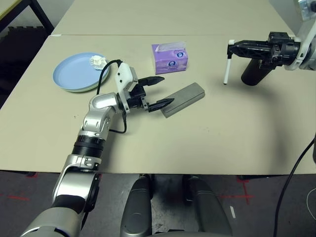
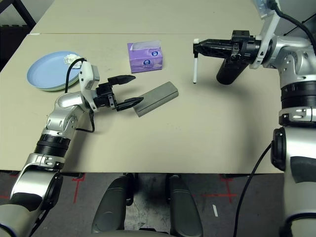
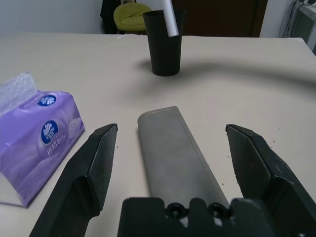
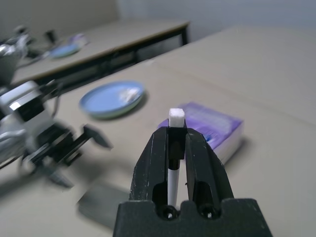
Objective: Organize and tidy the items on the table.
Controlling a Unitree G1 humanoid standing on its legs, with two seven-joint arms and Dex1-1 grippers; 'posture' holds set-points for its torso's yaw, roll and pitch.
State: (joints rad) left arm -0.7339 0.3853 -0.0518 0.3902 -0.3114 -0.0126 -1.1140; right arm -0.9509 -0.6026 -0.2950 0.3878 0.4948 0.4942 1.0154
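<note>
The robot's right gripper will release the white pen inside the black cup (image 1: pixel 262 59) that stands at the side of the table.
A grey glasses case (image 1: pixel 185 98) lies mid-table, and its near end sits between the fingers of my open left gripper (image 1: pixel 163 91). In the left wrist view the case (image 3: pixel 173 158) runs away from the gripper (image 3: pixel 173 131). My right gripper (image 1: pixel 230 45) hangs above the table, shut on a thin white pen (image 1: pixel 226 66) that points down. The black cup (image 1: pixel 254 73) stands just right of the pen. A purple tissue box (image 1: pixel 170 58) sits behind the case. At far left, a light blue plate (image 1: pixel 79 71) carries a white tissue wad (image 1: pixel 97 60).
The beige table (image 1: pixel 222 143) has bare room in front and at the right. A second table (image 1: pixel 163 17) joins it at the back. Dark floor and a black frame (image 1: pixel 42 15) lie past the left edge. A black cable (image 1: pixel 296 168) hangs at the right.
</note>
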